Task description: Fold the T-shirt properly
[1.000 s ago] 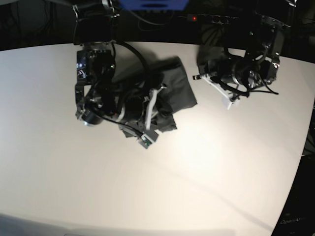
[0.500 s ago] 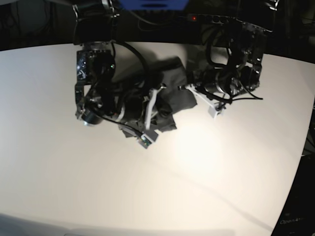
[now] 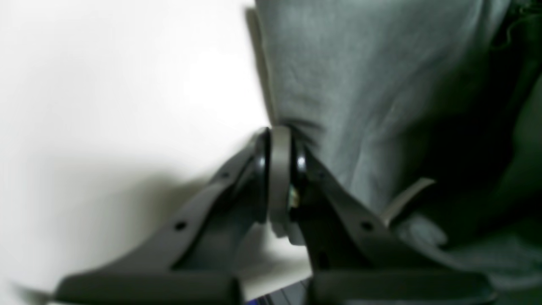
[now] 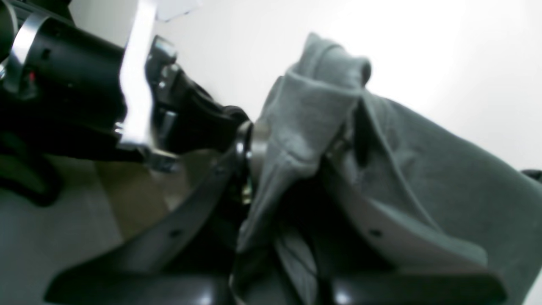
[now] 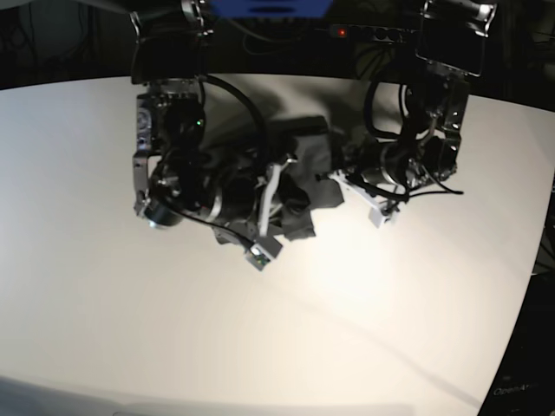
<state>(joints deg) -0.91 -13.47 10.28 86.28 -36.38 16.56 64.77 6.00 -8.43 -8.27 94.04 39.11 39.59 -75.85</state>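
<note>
Next, my right gripper lets go of the bunched fold at the T-shirt's edge on the table (image 5: 332, 209), next to my left gripper.
The T-shirt (image 5: 305, 178) is a dark grey crumpled bundle on the white table (image 5: 260, 329), between my two arms. My right gripper (image 5: 289, 179) comes in from the left and is shut on a bunched fold of it. In the right wrist view the T-shirt (image 4: 423, 178) rises as a pinched ridge between the fingers of the right gripper (image 4: 292, 148). My left gripper (image 5: 329, 178) reaches in from the right. In the left wrist view the left gripper (image 3: 279, 169) is shut, its tips against the edge of the T-shirt (image 3: 360, 84), with no cloth clearly between them.
Both arm bases stand at the table's far edge, with dark cables and a power strip (image 5: 373, 33) behind them. The table's right edge (image 5: 533, 260) curves down at the right. The left arm's black wrist (image 4: 76, 84) crowds the right wrist view.
My left arm has moved a little left and down until its shut tips meet the shirt's right edge. The shirt has bunched tighter. The right gripper keeps its hold.
</note>
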